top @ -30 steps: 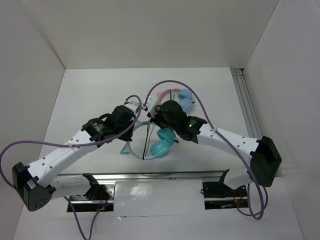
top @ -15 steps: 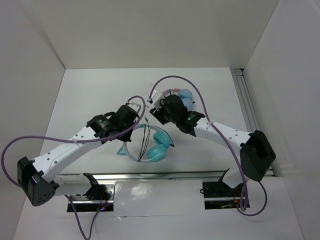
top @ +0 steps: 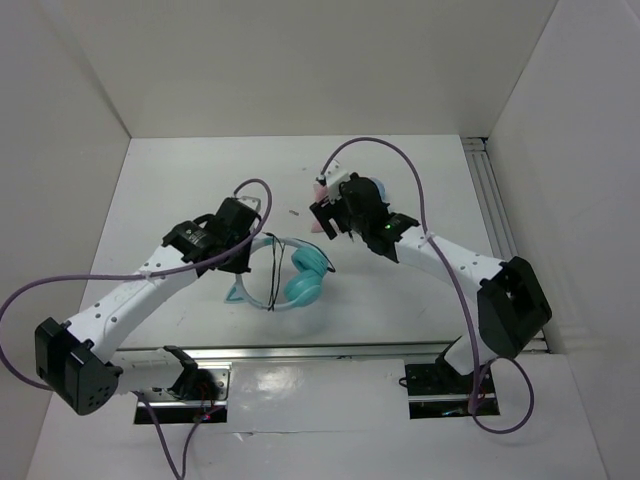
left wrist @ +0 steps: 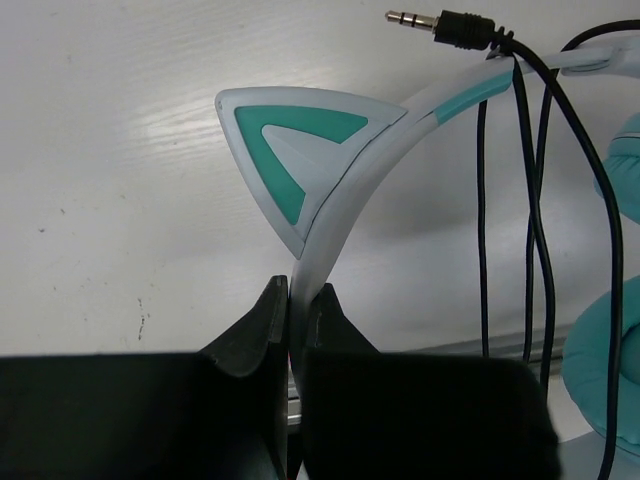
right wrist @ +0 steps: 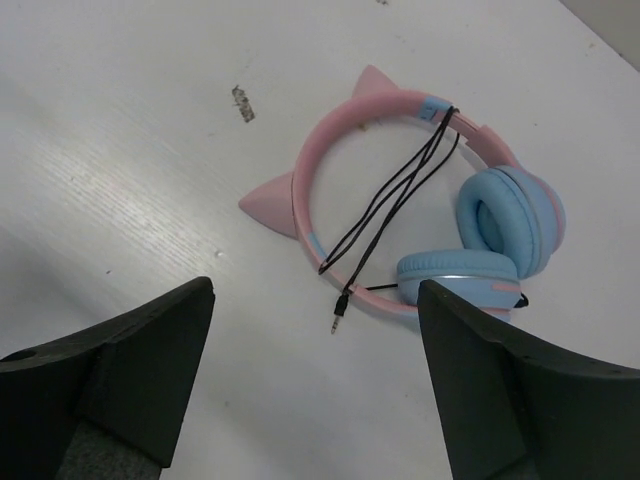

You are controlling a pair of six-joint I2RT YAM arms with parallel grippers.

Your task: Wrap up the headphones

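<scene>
Next, I set the teal headphones, which my left gripper holds above the table now, on the table (top: 241, 264) below my left gripper's fingers, farther from the pink-banded pair.
The teal headphones (top: 305, 278) are held above the table in the top view, with the thin black cable (top: 272, 280) looped across the pale headband. My left gripper (top: 247, 258) is shut on that headband. In the left wrist view the band and its cat ear (left wrist: 300, 150) rise from between the pinched fingers (left wrist: 262, 330) of the left gripper (left wrist: 297, 292). The cable (left wrist: 535, 210) hangs over the band and its plug (left wrist: 440, 22) lies free. My right gripper (top: 325, 215) hovers open and empty behind the headphones.
A pink-banded pair (right wrist: 400, 100) with light blue earcups (right wrist: 510, 225) and its own wrapped black cable lies under the right gripper (right wrist: 315, 288). It is mostly hidden by that arm in the top view. A metal rail (top: 300, 352) runs along the near edge.
The right gripper has opened, let go and drawn back from the teal headphones toward the pink pair. The left gripper has pulled the teal headphones a little to the left.
</scene>
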